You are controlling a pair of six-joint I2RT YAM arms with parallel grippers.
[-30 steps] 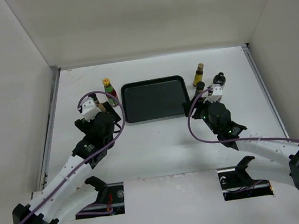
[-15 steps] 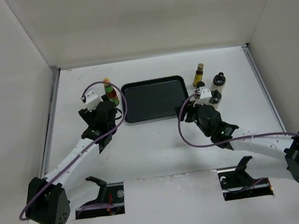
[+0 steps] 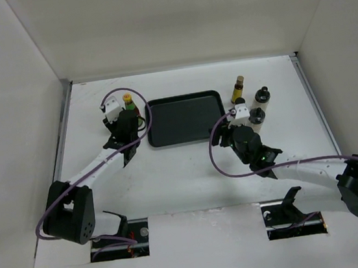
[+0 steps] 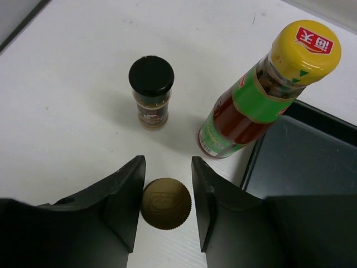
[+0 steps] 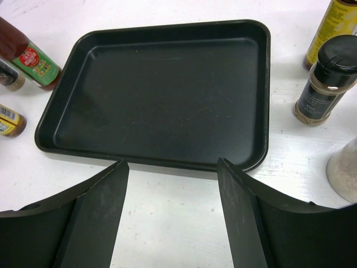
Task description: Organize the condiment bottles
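The robot's left gripper will let go of the brown-capped bottle in the black tray's back corner (image 3: 158,108) (image 4: 303,129) closest to the green bottle.
My left gripper (image 4: 167,167) is shut on the brown ribbed cap of a slim bottle (image 4: 165,203), which I see from straight above. Just beyond it stand a small black-capped jar (image 4: 151,89) and the red-brown bottle with a green label and yellow cap (image 4: 251,103); that yellow cap (image 3: 128,101) also shows from above. My right gripper (image 5: 172,167) is open and holds nothing, low over the table just in front of the black tray (image 5: 162,89). To its right are a dark black-capped jar (image 5: 323,84), a yellow bottle (image 5: 334,28) and a pale jar (image 5: 346,173).
The black tray (image 3: 183,117) lies mid-table between the two bottle groups, with nothing in it. White walls close in the table on the left, back and right. The right-hand bottles (image 3: 237,89) stand close together beside the tray's right edge.
My left arm reached farther back toward the green bottle and its jaws closed on the brown cap. My right gripper swung left, away from the right-hand bottles, to face the tray, and opened wider.
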